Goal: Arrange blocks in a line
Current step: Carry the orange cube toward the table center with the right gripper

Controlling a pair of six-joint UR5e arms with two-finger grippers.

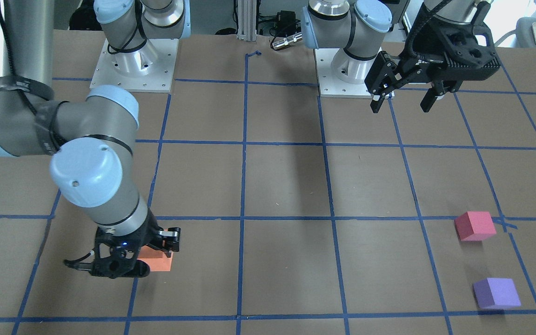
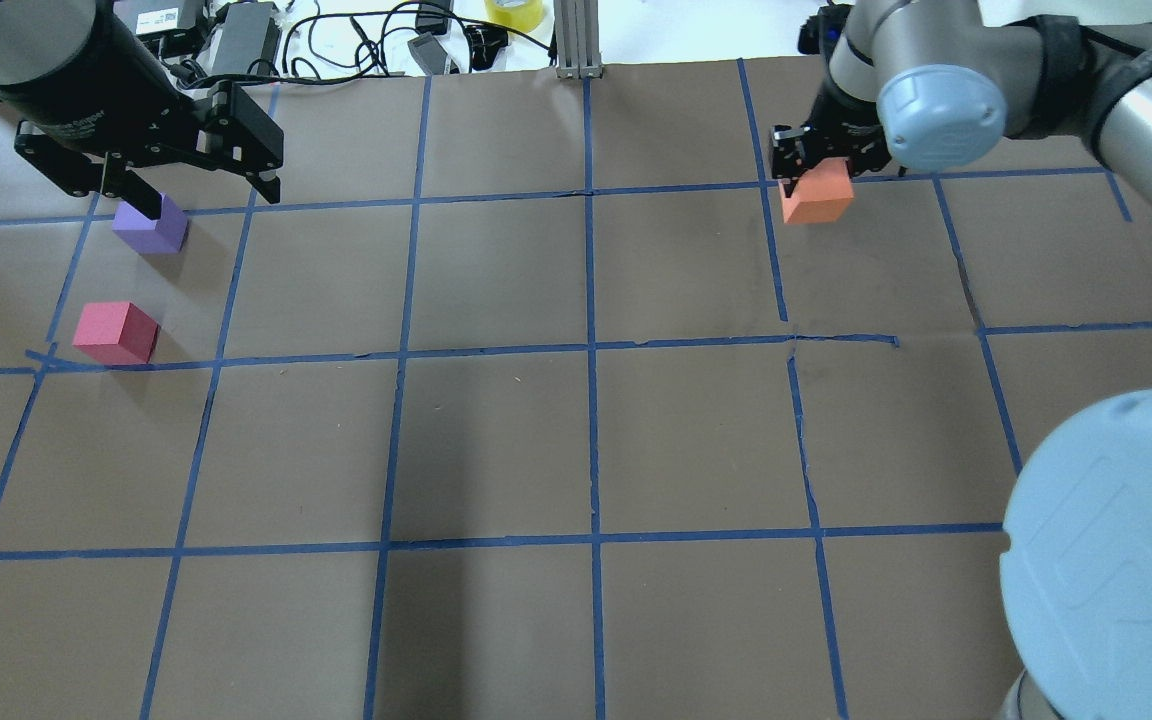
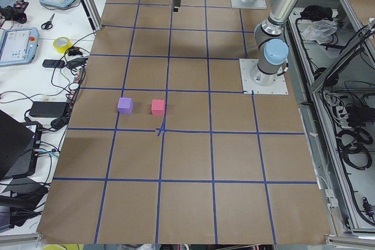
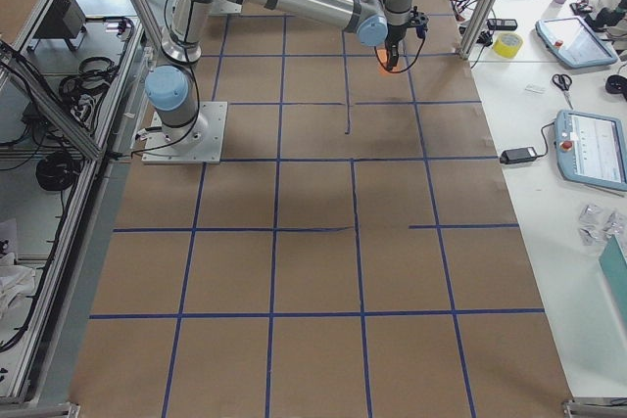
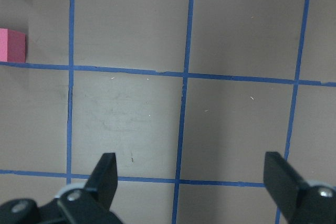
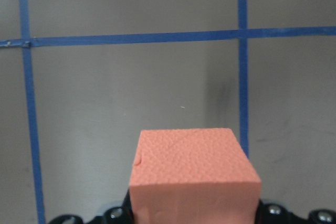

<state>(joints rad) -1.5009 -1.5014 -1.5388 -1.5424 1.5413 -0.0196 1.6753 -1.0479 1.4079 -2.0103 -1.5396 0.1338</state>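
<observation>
I will use my right gripper to set the orange block free on the table (image 1: 265, 260) just past the next blue tape line toward the purple block.
My right gripper (image 1: 156, 255) (image 2: 821, 178) is shut on the orange block (image 1: 158, 263) (image 2: 816, 197) well above the table. In the right wrist view the orange block (image 6: 194, 177) fills the space between the hidden fingers. The pinkish red block (image 1: 475, 225) (image 2: 116, 332) (image 5: 11, 45) and the purple block (image 1: 497, 293) (image 2: 150, 226) sit close together on the table at the robot's far left. My left gripper (image 1: 405, 102) (image 2: 206, 193) (image 5: 192, 174) is open and empty, high above the table, closer to its middle and to the robot than those two blocks.
The table is brown paper with a blue tape grid (image 2: 591, 345). The two arm bases (image 1: 133, 60) (image 1: 347, 70) stand at the robot's edge. Cables and a yellow tape roll (image 2: 514, 12) lie past the far edge. A metal post (image 2: 576, 40) stands there too.
</observation>
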